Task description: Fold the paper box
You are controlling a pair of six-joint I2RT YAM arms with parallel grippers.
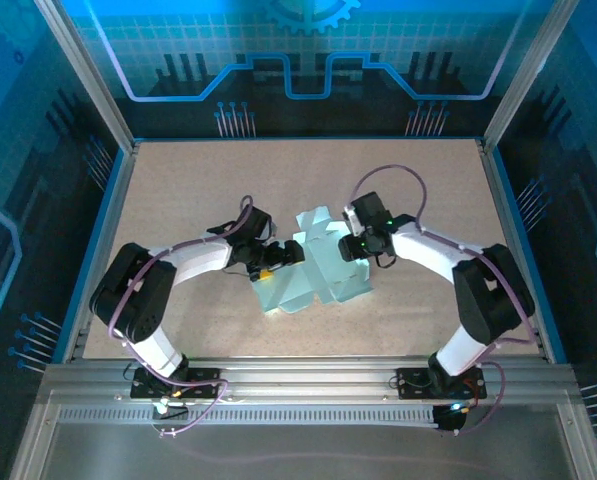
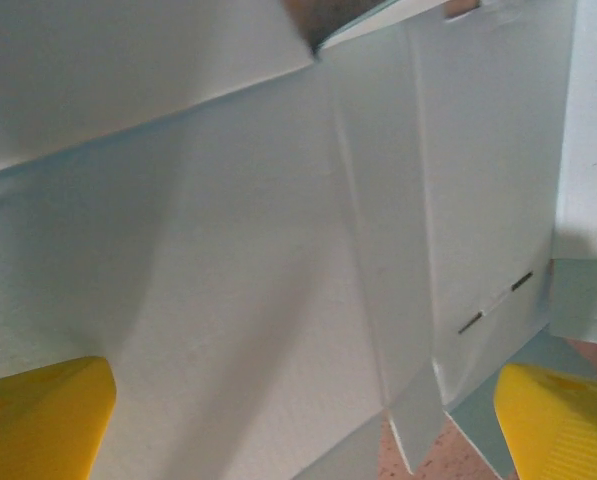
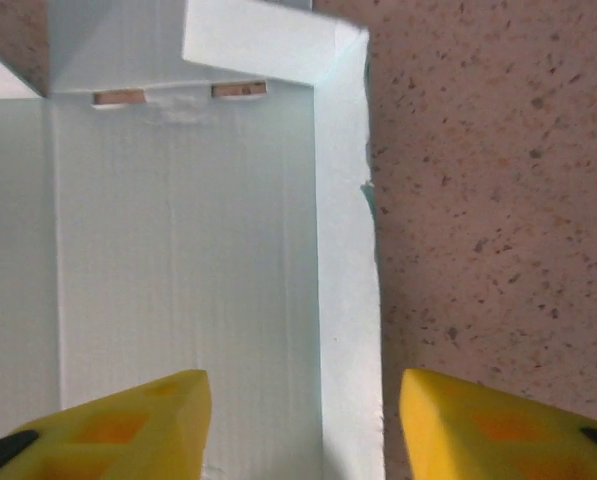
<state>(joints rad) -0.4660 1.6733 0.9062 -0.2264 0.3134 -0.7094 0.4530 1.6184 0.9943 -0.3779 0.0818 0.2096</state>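
The box's raised side leans toward the gripper's outer finger, so my right gripper will move over to straddle it squarely and pinch its edge [image 3: 378,335] before it folds the side over.
The paper box [image 1: 316,278] is pale mint card, partly folded, lying mid-table with flaps raised on its far side. My left gripper [image 1: 281,256] is at its left edge and my right gripper [image 1: 349,247] at its far right side. In the left wrist view the card [image 2: 228,250] spreads close in front of the left gripper [image 2: 298,435], whose yellow fingers [image 2: 43,420] stand wide apart and open. In the right wrist view a raised side wall [image 3: 346,260] of the box stands between the right gripper's [image 3: 303,430] parted fingers [image 3: 128,425], untouched by either. Two slots [image 3: 178,95] show in the far wall.
The speckled tan tabletop [image 1: 178,190] surrounds the box, with bare room to the left, right and back. Blue rims and aluminium posts [image 1: 88,90] bound the table. A metal rail [image 1: 308,375] carrying both arm bases runs along the near edge.
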